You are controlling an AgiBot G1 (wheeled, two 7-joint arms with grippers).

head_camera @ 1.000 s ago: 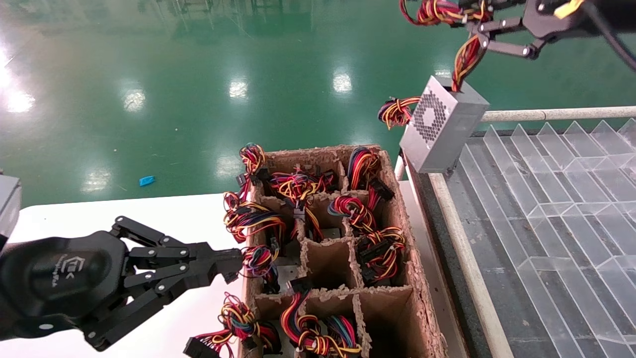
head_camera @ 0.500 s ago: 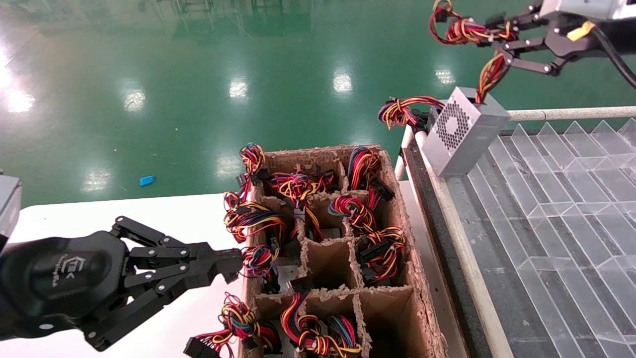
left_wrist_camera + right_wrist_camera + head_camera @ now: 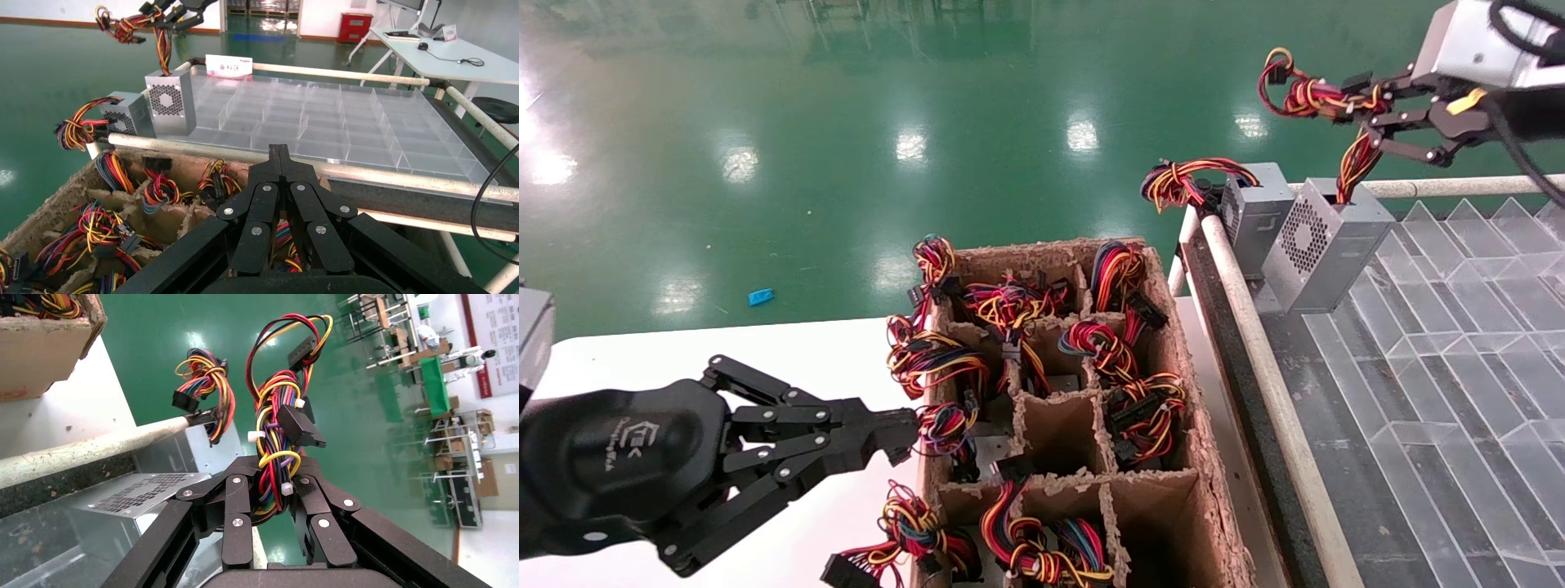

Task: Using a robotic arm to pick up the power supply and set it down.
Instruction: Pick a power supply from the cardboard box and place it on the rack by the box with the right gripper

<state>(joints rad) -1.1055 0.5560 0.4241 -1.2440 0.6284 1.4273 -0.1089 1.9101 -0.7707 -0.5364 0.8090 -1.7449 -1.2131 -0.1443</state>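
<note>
My right gripper is going to put the power supply down close against the second power supply, beside the white rail (image 3: 1274, 312).
The power supply (image 3: 1324, 245), a silver-grey box with a vented side, hangs just above the far-left corner of the clear divided tray (image 3: 1459, 343). Its bundle of red, yellow and black wires (image 3: 1354, 159) rises from its top into my right gripper (image 3: 1369, 114), which is shut on the bundle above the box. The right wrist view shows the wires (image 3: 272, 447) pinched in that gripper (image 3: 273, 471), with the box (image 3: 141, 499) below. My left gripper (image 3: 899, 433) is shut and holds nothing, parked at the cardboard box's left side. The left wrist view shows the supply (image 3: 169, 101) too.
A second power supply (image 3: 1254, 216) with its own wire bundle (image 3: 1181, 181) sits just left of the held one. The cardboard box (image 3: 1197, 457) with dividers holds several wire bundles. A white rail (image 3: 1254, 343) borders the tray. The white table (image 3: 764, 359) lies at left.
My right gripper has carried the power supply rightward and down, from hanging tilted over the tray's rail to hanging just above the tray corner beside the second supply. The left arm has not moved.
</note>
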